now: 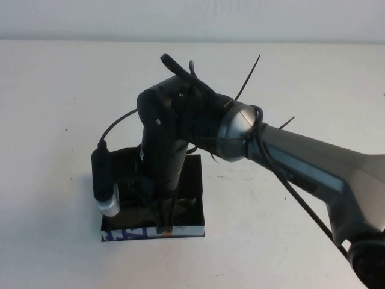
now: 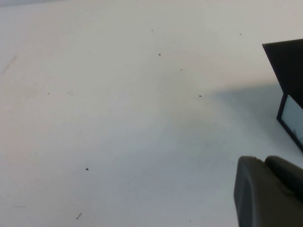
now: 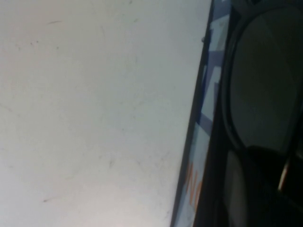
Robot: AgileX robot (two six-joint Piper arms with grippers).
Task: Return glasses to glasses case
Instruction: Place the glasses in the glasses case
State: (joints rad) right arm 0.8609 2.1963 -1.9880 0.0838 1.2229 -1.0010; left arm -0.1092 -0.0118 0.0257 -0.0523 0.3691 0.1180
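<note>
My right gripper needs to release the glasses on the bottom of the black glasses case (image 1: pixel 154 209) (image 3: pixel 265 156), setting them free just behind the printed front edge of the case.
The black glasses case (image 1: pixel 194 180) lies open on the white table, its light front edge with blue and orange print towards me. My right gripper (image 1: pixel 163 226) points straight down into the case near that front edge. In the right wrist view a dark-framed lens of the glasses (image 3: pixel 265 80) sits just inside the case's printed edge (image 3: pixel 203 142), with the right gripper (image 3: pixel 255 189) shut on the glasses. In the high view the arm hides most of the glasses. My left gripper (image 2: pixel 265 163) is shut and empty, well above bare table, apart from the case (image 2: pixel 289 61).
The right arm (image 1: pixel 301 162) crosses the table from the right, with loose black cable ties sticking out. A wrist camera (image 1: pixel 103 180) hangs over the case's left end. White table (image 1: pixel 60 120) surrounds the case on all sides.
</note>
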